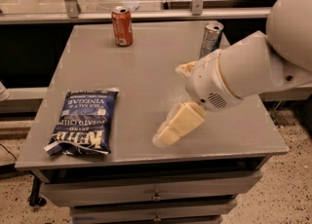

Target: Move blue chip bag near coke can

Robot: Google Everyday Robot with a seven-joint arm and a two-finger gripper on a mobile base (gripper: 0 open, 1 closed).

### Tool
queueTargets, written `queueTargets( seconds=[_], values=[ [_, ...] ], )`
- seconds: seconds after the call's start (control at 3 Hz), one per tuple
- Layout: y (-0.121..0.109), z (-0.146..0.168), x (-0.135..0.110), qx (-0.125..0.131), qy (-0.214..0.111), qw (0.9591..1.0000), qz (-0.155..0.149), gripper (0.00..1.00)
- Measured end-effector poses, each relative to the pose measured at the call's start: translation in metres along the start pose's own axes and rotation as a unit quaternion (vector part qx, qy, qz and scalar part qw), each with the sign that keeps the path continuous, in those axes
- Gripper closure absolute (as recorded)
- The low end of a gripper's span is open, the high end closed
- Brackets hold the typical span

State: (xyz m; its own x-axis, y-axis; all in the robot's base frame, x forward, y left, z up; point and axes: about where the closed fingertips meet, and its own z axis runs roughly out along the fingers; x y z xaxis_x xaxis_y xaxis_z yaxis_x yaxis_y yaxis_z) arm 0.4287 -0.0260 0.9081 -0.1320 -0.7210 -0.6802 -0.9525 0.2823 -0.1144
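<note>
My gripper is to go next to the middle of the blue chip bag (88, 120) and close there, because the bag must move near the coke can.
The blue chip bag (84, 122) lies flat on the grey table (146, 72) near its front left corner, lettering upside down to me. The coke can (122, 26) stands upright at the back left of the table, far from the bag. My gripper (173, 99) hangs over the table's middle right, to the right of the bag and not touching it. It is open and empty: one cream finger (176, 124) points toward the front edge, and the other finger (185, 67) shows as a stub further back.
A slim silver-and-blue can (210, 38) stands upright at the back right, just behind my arm (253, 69). The table has drawers (156, 196) under its front edge. A glass rail (146, 13) runs behind the table.
</note>
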Motion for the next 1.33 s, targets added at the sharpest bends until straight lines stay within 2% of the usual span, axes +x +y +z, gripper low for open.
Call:
queueTargets(
  seconds=[0.67, 1.33],
  values=[
    [0.009, 0.068, -0.026, -0.018, -0.037, 0.9989, -0.020, 0.00],
    [0.024, 0.114, -0.039, -0.026, -0.048, 0.9977, -0.039, 0.00]
  ],
)
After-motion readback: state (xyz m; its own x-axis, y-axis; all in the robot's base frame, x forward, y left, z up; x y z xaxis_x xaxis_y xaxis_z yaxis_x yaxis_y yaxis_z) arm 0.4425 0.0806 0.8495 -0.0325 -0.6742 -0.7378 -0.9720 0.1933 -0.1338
